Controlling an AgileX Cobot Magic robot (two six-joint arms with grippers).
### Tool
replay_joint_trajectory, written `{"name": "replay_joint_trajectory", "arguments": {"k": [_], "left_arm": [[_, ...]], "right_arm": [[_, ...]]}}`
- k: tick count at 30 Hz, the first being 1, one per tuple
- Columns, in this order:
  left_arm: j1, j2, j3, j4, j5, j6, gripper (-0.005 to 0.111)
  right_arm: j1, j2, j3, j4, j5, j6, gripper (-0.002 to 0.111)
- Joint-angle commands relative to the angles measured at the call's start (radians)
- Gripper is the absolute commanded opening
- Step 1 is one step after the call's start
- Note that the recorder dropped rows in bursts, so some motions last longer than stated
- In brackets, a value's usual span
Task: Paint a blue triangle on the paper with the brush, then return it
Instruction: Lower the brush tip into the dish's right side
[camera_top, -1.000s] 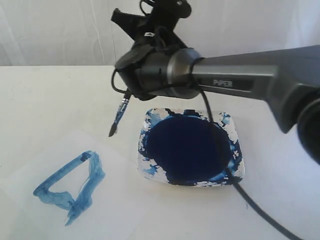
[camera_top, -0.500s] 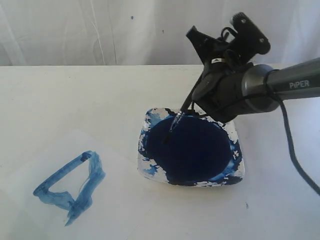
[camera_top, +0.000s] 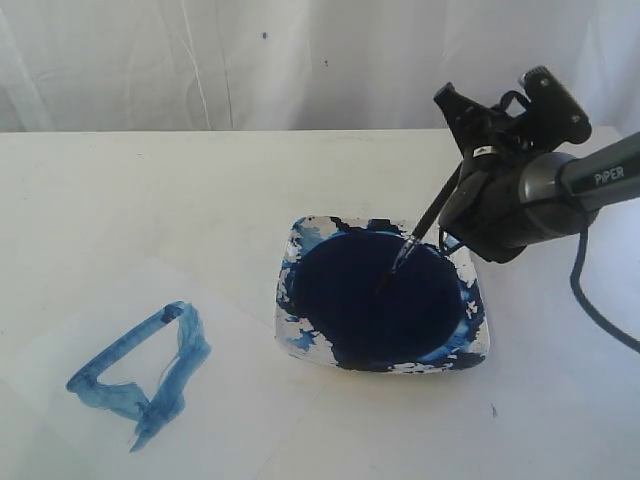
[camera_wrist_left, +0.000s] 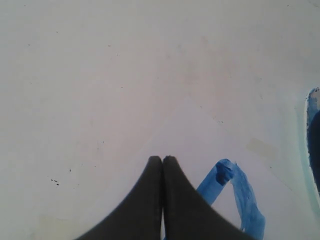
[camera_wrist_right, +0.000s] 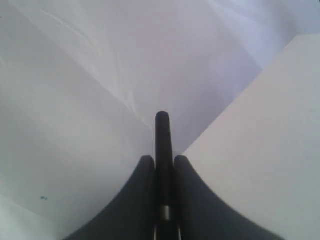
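Observation:
My right gripper has the brush. I should let go of it over the square white dish's far corner (camera_top: 447, 265), with its bristles in the navy paint.
My right gripper (camera_top: 465, 185) (camera_wrist_right: 162, 160) is shut on the black handle of the brush (camera_top: 420, 235) (camera_wrist_right: 162, 135). The brush slants down and to the left, and its bristle tip sits at the dark navy paint pool (camera_top: 350, 300) in the square white dish (camera_top: 300, 335). I cannot tell whether the bristles touch the paint. The blue triangle (camera_top: 120, 347) (camera_wrist_left: 230, 185) lies on the paper (camera_top: 230, 400) (camera_wrist_left: 200, 135) at the lower left. My left gripper (camera_wrist_left: 162, 159) is shut with nothing in it, held back away from the paper. It does not show in the exterior view.
The dish's rim (camera_wrist_left: 312, 130) shows at the edge of the left wrist view. A white curtain (camera_top: 200, 60) hangs behind the white table (camera_top: 150, 190). The right arm's cable (camera_top: 600, 320) trails over the table at the right.
My right arm has swung to the right with the brush, from beside the dish's left edge to over the dish. The bristle tip has come down to the paint pool.

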Motion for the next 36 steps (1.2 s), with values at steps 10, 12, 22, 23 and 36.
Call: {"name": "replay_joint_trajectory", "arguments": {"k": [10,12,22,23,36], "left_arm": [[-0.004,-0.001,0.005,-0.011,0.008,0.002,0.0],[-0.004,-0.001,0.005,-0.011,0.008,0.002,0.0],[-0.004,-0.001,0.005,-0.011,0.008,0.002,0.0],[-0.004,-0.001,0.005,-0.011,0.008,0.002,0.0],[-0.004,-0.001,0.005,-0.011,0.008,0.002,0.0]], "right_arm": [[-0.029,0.117,-0.067,0.054,0.023,-0.066,0.0],[-0.029,0.117,-0.067,0.057,-0.001,-0.102,0.0],[-0.029,0.162,-0.067,0.063,0.007,-0.12,0.0],[-0.029,0.161,-0.067,0.063,0.007,-0.12,0.0],[-0.029,0.188,-0.067,0.095,0.011,-0.139,0.0]]}}
